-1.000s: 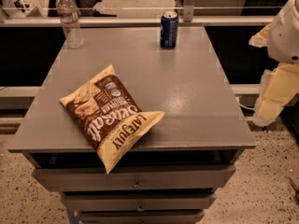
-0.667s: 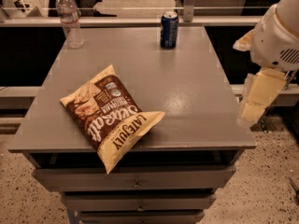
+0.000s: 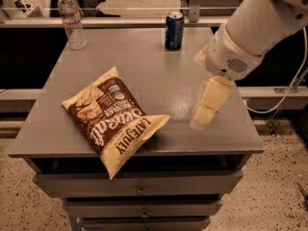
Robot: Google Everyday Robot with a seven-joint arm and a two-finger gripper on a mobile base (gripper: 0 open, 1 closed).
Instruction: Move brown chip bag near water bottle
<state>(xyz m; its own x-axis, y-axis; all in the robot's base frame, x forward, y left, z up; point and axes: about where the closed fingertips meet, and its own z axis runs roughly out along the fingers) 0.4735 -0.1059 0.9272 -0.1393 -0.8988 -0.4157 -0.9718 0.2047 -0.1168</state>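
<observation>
Next, I close my gripper on the brown chip bag's cream end (image 3: 137,129), which faces it.
The brown chip bag (image 3: 113,120) lies flat on the front left of the grey table (image 3: 144,61), one cream corner hanging over the front edge. The water bottle (image 3: 71,19) stands upright at the table's back left corner. My gripper (image 3: 204,112) hangs from the white arm over the table's right side, to the right of the bag and apart from it. It holds nothing that I can see.
A dark-blue soda can (image 3: 174,30) stands at the back middle of the table. Drawers (image 3: 139,189) sit under the tabletop. A cable (image 3: 288,88) runs along the right. A ledge runs behind the table.
The arm has swung in from the right edge of the picture to above the table's right side. The bag, bottle and can have not moved.
</observation>
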